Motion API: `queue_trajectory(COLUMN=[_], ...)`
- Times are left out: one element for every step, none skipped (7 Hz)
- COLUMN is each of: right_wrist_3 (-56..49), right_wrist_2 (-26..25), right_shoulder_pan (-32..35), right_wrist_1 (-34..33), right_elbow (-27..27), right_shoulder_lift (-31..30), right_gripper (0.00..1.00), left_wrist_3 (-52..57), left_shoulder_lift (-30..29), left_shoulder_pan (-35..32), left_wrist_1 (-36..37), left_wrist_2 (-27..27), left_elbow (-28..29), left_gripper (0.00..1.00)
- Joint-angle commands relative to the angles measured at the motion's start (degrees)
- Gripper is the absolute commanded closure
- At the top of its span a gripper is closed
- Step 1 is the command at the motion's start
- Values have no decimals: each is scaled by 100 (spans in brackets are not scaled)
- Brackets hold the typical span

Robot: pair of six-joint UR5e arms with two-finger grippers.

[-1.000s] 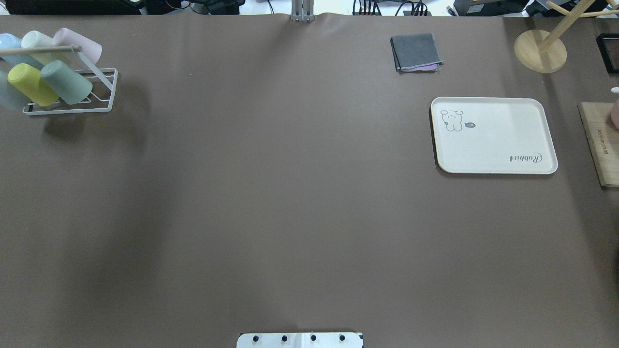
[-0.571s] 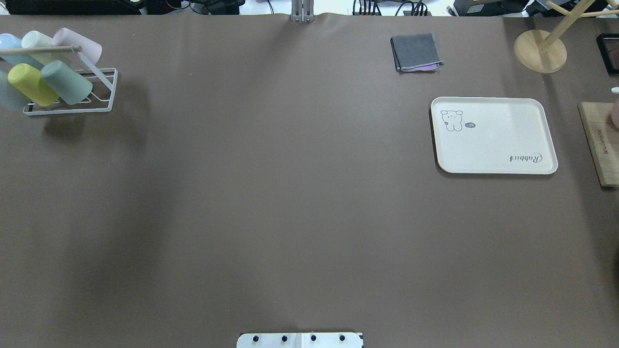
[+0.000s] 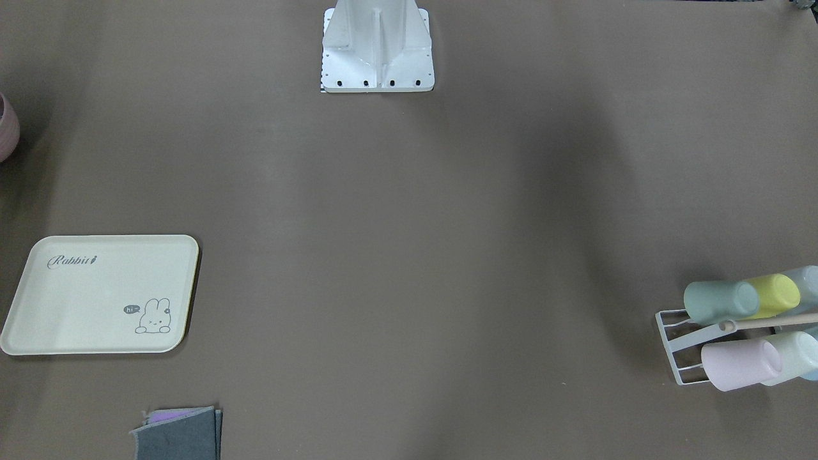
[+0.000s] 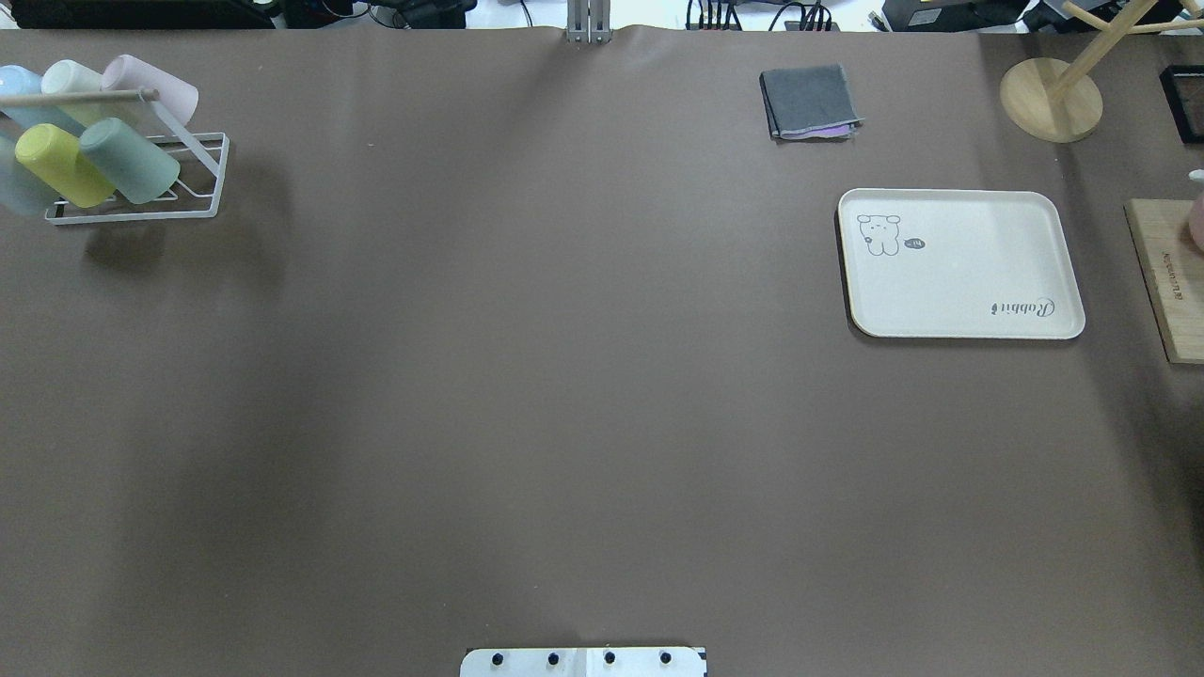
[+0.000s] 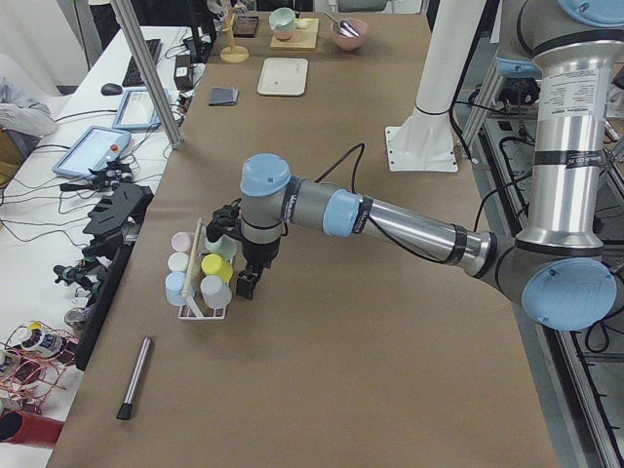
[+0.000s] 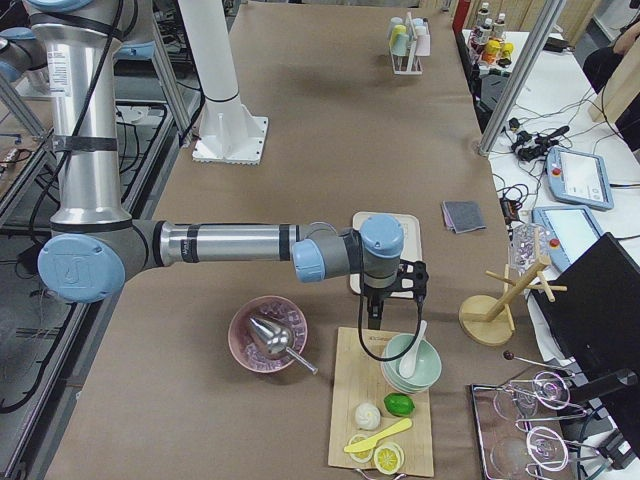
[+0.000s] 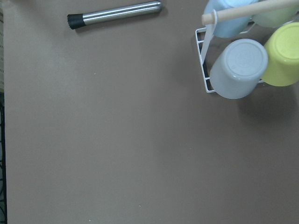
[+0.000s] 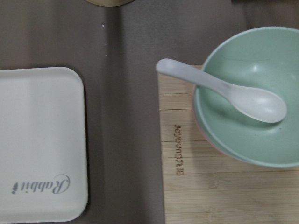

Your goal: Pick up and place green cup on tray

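Observation:
Next, my right gripper grabs the short edge of the cream tray point(image 3: 22, 277) point(image 8: 87, 162) that faces the wooden board, next to the Rabbit lettering.
The green cup point(image 4: 132, 162) lies tilted on a white wire rack point(image 4: 202, 188) at the table's far left, beside a yellow cup point(image 4: 58, 165); it also shows in the front view point(image 3: 717, 301). The cream tray point(image 4: 959, 263) lies empty at the right, and shows in the right wrist view point(image 8: 39, 140). My left gripper point(image 5: 250, 286) hangs just beside the rack, above the table; I cannot tell whether it is open or shut. My right gripper point(image 6: 372, 318) hangs between the tray and a wooden board; I cannot tell its state either.
The rack also holds pink point(image 4: 155, 83), whitish-mint, pale blue and grey-blue point(image 7: 238, 67) cups. A metal rod point(image 7: 114, 13) lies near the rack. A folded grey cloth point(image 4: 811, 102), a wooden stand point(image 4: 1051, 99) and a board with a green bowl point(image 8: 252, 93) flank the tray.

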Motion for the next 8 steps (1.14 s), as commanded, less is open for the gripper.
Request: queue_trajectory(right_wrist_3=[544, 563, 571, 632, 1051, 1159, 1160, 1160], right_wrist_2=[-100, -353, -486, -505, -531, -766, -838, -839], right_shoulder_pan=[-633, -819, -943, -1057, -1267, -1434, -1488, -1541], right_wrist_1=[25, 86, 783, 1599, 1764, 1774, 1783, 1783], right_elbow=[73, -93, -530, -1082, -1175, -1202, -1263, -1307], right_shoulder_lift=[220, 300, 292, 318, 440, 502, 563, 634], right_gripper=[0, 0, 0, 1, 1, 1, 1, 1], left_wrist_3=[999, 1561, 2149, 2686, 3083, 3722, 4668, 5235], left_shoulder_lift=[-166, -201, -210, -219, -219, -419, -656, -728], left_shoulder_pan=[678, 1048, 1434, 1969, 2514, 3093, 3708, 4358], left_wrist_1=[-313, -681, -980, -1035, -1027, -1027, -1001, -966], left_wrist_2=[924, 1530, 2163, 3144, 3963, 4893, 6042, 6994], left_elbow=[-411, -430, -482, -726, -885, -887, -852, -747], left_gripper=[1, 1, 1, 1, 1, 1, 1, 1])
